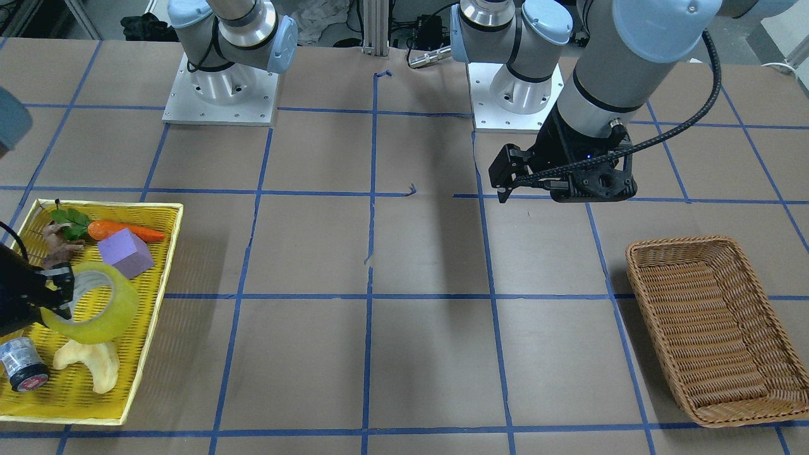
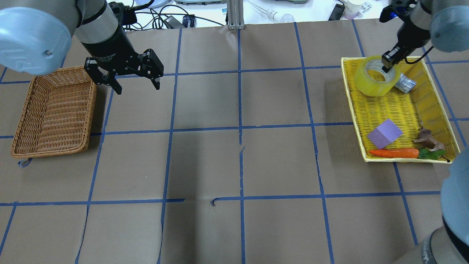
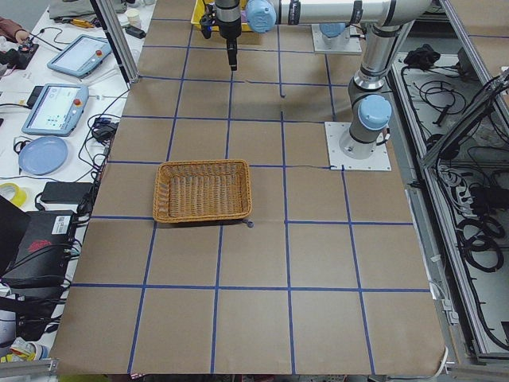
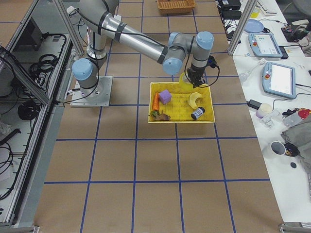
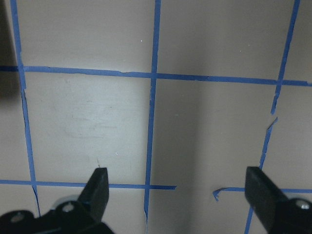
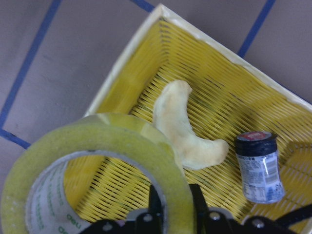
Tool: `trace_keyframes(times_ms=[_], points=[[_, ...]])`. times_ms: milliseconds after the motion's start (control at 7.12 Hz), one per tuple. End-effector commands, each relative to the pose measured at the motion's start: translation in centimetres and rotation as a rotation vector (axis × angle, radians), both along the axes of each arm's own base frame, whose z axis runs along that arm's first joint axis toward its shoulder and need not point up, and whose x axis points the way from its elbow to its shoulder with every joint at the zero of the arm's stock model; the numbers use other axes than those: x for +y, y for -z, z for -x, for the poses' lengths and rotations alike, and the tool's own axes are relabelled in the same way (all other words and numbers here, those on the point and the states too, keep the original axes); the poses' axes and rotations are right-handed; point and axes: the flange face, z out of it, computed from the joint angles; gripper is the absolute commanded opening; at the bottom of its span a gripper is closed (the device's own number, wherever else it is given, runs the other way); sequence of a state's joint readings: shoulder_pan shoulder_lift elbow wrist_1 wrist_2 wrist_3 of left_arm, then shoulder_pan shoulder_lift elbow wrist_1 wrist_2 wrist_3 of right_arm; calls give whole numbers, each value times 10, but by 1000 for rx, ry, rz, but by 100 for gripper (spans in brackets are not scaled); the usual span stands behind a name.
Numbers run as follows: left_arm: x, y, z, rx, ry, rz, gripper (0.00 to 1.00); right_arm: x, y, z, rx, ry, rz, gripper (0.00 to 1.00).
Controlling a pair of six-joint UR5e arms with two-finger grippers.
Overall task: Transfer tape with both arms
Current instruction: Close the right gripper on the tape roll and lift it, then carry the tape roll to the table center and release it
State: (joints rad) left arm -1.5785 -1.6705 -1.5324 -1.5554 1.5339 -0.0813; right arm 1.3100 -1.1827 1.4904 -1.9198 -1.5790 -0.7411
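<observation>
My right gripper should put the tape down across the middle blue line (image 1: 368, 349) between the yellow tray and the wicker basket.
The tape (image 1: 101, 309) is a translucent yellow roll with a whitish-grey core. It hangs tilted a little above the yellow tray (image 1: 169, 253). My right gripper (image 1: 57, 292) is shut on the roll's wall, one finger inside the core and one outside. The same hold shows in the overhead view, with the right gripper (image 2: 388, 66) on the tape (image 2: 372, 79), and in the right wrist view (image 6: 97, 161). My left gripper (image 2: 137, 87) is open and empty. It hovers over bare table next to the wicker basket (image 2: 51, 110). It also shows in the left wrist view (image 5: 175, 180).
In the yellow tray (image 2: 351, 110) lie a purple block (image 2: 384, 134), a carrot (image 2: 394, 153), a pale banana-shaped piece (image 6: 187, 131) and a small grey cylinder with a red-black end (image 6: 258, 168). The wicker basket (image 1: 714, 322) holds nothing. Blue tape lines grid the brown table.
</observation>
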Motion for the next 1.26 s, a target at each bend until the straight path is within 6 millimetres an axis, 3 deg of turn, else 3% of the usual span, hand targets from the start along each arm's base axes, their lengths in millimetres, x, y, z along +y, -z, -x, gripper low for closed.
trace_keyframes(times_ms=[0, 281, 421, 561, 702, 1123], points=[[0, 0, 0, 0, 0, 0, 100, -8, 22, -131, -20, 156, -19, 0], [0, 0, -1, -8, 2, 0, 100, -18, 45, -248, -23, 193, -19, 0], [0, 0, -1, -6, 2, 0, 100, -21, 60, -286, -32, 241, 0, 0], [0, 0, 0, -5, 2, 0, 100, -27, 79, -310, -68, 281, 32, 0], [0, 0, -1, -6, 2, 0, 100, -18, 103, -346, -75, 295, 22, 0], [0, 1, 0, -5, 2, -1, 100, -12, 123, -363, -58, 276, 2, 1]])
